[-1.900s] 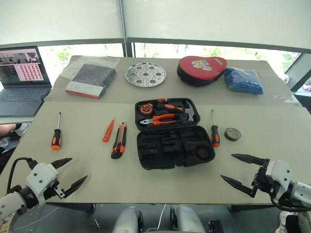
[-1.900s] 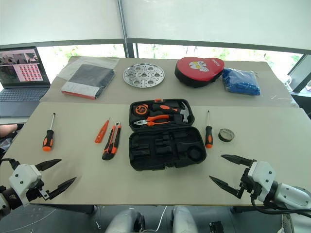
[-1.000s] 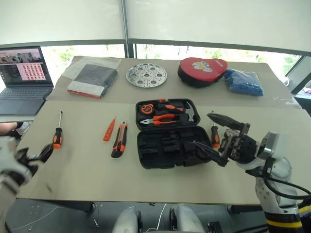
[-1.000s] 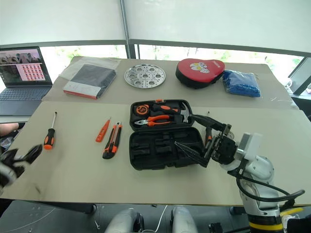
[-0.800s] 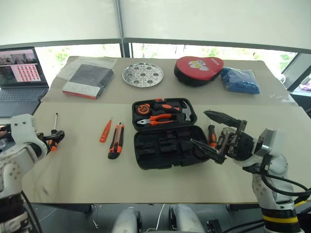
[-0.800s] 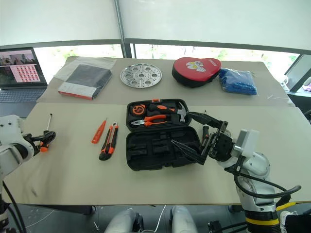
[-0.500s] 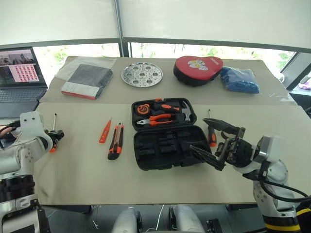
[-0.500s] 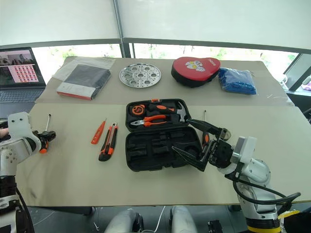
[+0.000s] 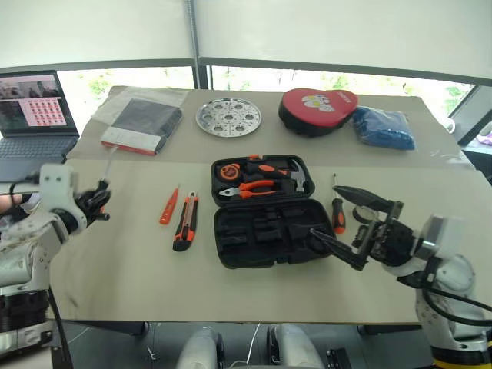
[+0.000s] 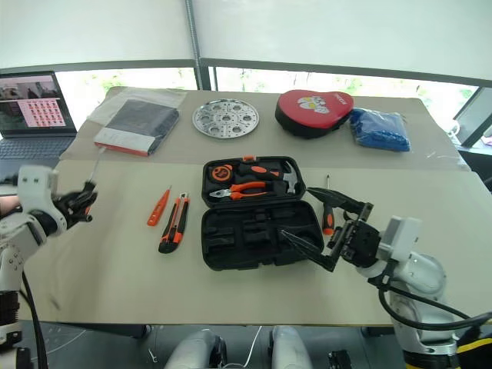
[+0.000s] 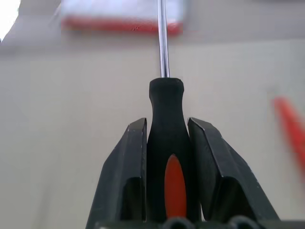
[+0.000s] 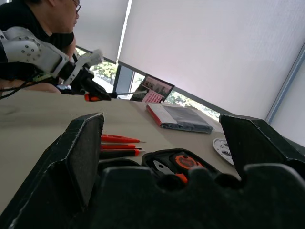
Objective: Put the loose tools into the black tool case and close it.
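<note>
Next, I let go of the screwdriver with my left gripper in the black tool case's empty near half (image 9: 254,212), along the hinge below the pliers. The screwdriver is now raised above the table.
The black tool case (image 9: 265,231) lies open mid-table, with pliers, a hammer and a tape measure in its lid. My left gripper (image 9: 98,204) is off to the left, raised above the table and shut on the orange-black handle of a screwdriver (image 11: 165,109), whose shaft points away from me. Between that hand and the case lie the orange tester pen (image 9: 169,206) and the utility knife (image 9: 184,223). A second screwdriver (image 9: 337,214) rests just right of the case. My right gripper (image 9: 324,209) hangs open above the case's right front corner, holding nothing.
At the back of the table lie a dark book (image 9: 142,123), a perforated metal disc (image 9: 228,117), a red-topped pouch (image 9: 317,108) and a blue cloth (image 9: 384,127). A laptop (image 9: 31,115) stands at the far left. A person (image 12: 43,19) sits behind my left arm.
My left gripper has shut on the left screwdriver, lifted it off the table and carried it up and inward. The right gripper stays open and has moved slightly outward.
</note>
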`<state>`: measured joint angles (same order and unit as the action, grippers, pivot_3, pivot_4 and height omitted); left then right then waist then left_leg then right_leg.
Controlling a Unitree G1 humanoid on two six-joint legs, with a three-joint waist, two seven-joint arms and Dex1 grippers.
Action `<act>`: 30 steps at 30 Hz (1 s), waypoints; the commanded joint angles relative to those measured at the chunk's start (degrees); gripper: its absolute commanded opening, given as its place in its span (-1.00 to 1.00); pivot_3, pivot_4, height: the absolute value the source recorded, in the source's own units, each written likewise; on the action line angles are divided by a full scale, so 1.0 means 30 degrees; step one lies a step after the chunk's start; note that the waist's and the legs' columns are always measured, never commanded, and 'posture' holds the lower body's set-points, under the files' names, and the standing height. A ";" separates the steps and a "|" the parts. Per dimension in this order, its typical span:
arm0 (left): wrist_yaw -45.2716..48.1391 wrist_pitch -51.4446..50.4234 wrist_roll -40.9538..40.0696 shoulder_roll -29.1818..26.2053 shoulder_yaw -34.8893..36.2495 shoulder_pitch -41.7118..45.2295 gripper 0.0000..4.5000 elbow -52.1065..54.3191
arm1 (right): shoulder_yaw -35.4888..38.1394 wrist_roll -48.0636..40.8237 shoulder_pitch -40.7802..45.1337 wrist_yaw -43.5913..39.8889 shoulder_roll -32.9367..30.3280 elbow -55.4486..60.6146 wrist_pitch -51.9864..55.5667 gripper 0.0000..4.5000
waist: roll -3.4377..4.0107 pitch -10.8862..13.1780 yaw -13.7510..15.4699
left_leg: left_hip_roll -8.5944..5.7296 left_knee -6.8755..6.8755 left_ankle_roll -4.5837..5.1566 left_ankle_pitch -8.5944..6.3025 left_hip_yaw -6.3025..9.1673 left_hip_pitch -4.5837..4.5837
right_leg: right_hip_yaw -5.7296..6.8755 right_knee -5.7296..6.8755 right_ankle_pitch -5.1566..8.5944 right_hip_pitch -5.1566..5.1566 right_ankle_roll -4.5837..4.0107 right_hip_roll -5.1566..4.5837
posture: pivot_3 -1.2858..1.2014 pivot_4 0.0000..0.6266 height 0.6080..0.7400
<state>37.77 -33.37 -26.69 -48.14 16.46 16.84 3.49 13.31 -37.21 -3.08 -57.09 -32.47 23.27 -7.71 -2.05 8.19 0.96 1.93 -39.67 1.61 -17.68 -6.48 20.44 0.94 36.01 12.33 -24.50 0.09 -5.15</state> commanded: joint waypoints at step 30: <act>0.8250 0.0981 1.0062 0.5883 -1.5136 1.0630 -0.62 -0.3033 | 0.3011 0.0674 -0.4517 0.1858 -0.2536 0.2089 0.4707 1.00 | 0.0022 0.0032 -0.0020 | -0.0063 -0.0253 0.0534 -0.0094 0.0039 0.0201 | -0.0083 -0.0069 0.0056 0.0027 0.0208 0.0235 | 0.03 -0.52 1.00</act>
<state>63.58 -29.59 2.55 -31.03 -29.94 47.26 -5.61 21.28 -34.01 -16.67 -51.75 -40.08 27.36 5.94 -1.99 8.29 0.90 1.73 -40.45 3.22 -17.96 -6.35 21.06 0.69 35.80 12.50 -24.41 0.72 -4.44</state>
